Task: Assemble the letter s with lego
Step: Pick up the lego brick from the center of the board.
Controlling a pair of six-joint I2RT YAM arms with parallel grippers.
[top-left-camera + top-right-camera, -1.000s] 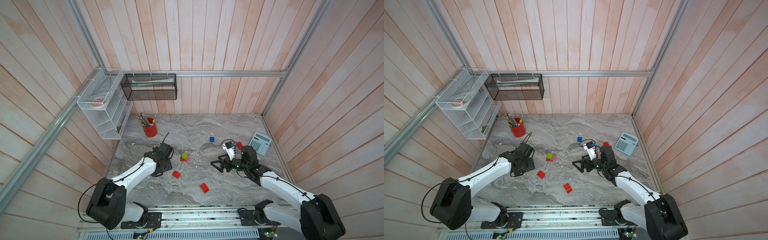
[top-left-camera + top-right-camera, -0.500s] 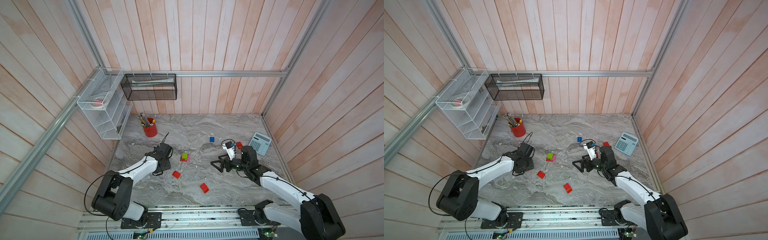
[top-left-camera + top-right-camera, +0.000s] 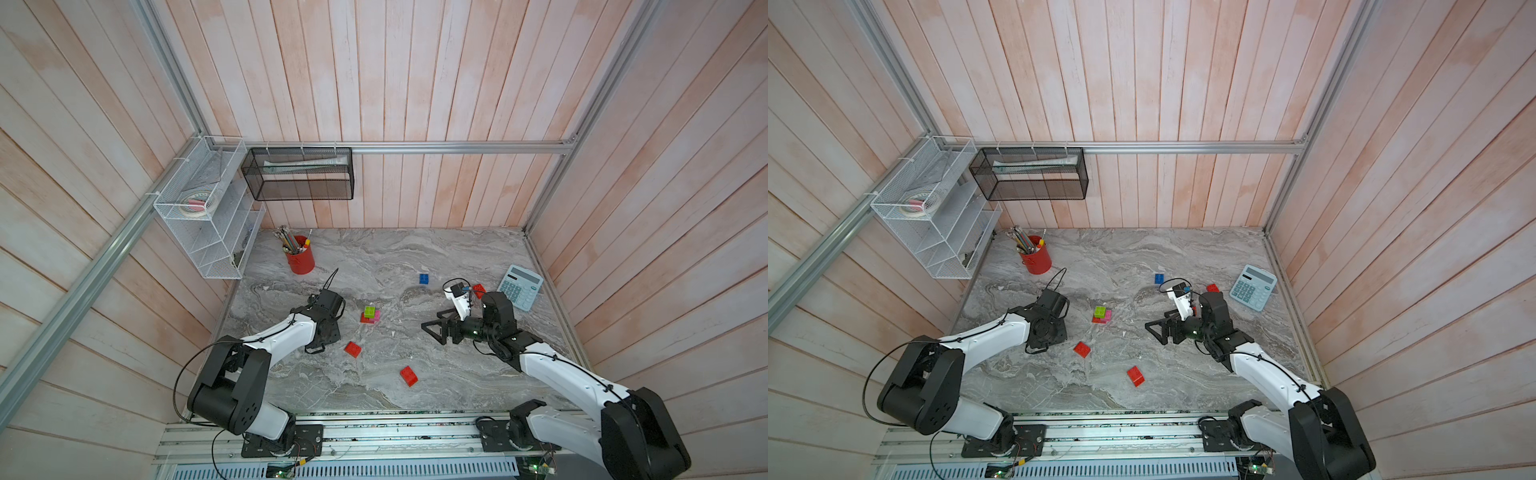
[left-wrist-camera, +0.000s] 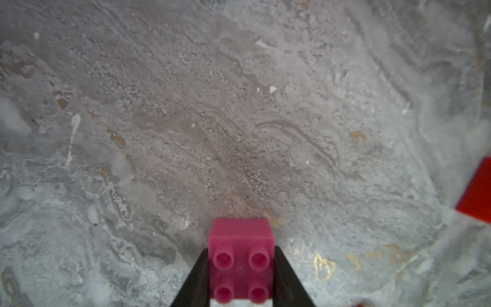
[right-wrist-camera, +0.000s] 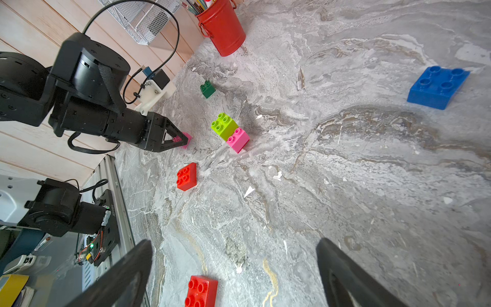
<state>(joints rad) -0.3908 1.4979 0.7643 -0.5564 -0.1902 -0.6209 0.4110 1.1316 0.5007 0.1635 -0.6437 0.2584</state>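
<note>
My left gripper needs to release the small pink lego brick on the marble (image 3: 379,348) between the front red bricks.
My left gripper (image 4: 241,251) is shut on a small pink lego brick (image 4: 240,236), studs facing the camera, low over the marble. The right wrist view shows the same grip (image 5: 180,139) beside a lime green brick (image 5: 224,125) joined to a pink one (image 5: 238,139). That cluster (image 3: 370,313) lies mid-table in both top views. Two red bricks (image 3: 352,349) (image 3: 408,375) lie nearer the front. A blue brick (image 3: 423,278) and a dark green brick (image 5: 207,89) lie apart. My right gripper (image 5: 233,245) hangs open and empty right of centre (image 3: 432,328).
A red pencil cup (image 3: 300,259) stands at the back left. A calculator (image 3: 520,286) lies at the right edge with another red brick (image 3: 478,289) beside it. A white wire shelf (image 3: 208,216) and a black mesh basket (image 3: 299,174) hang on the walls.
My left gripper has closed on the pink brick, and its wrist has shifted slightly. The right arm has not moved.
</note>
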